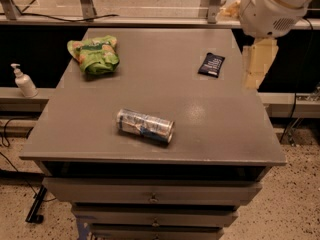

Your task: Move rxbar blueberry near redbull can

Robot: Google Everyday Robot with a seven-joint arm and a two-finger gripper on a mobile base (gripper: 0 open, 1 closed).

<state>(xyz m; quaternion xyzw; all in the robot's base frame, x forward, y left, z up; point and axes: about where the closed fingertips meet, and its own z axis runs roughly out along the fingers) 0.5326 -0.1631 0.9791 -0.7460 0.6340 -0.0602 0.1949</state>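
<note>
The robot's gripper should close on the far end of the rxbar blueberry (214, 58), the end that faces away from the redbull can.
The rxbar blueberry (211, 64), a small dark navy wrapper, lies flat at the back right of the grey table top (165, 91). The redbull can (145, 125), silver and blue, lies on its side near the front middle, well apart from the bar. My gripper (256, 68) hangs from the white arm (272, 6) at the table's right edge, just right of the bar and above the surface. It holds nothing that I can see.
A green snack bag (94, 55) lies at the back left of the table. A white pump bottle (23, 81) stands on a ledge to the left. Drawers (152, 196) sit under the table front. A rail with posts runs behind.
</note>
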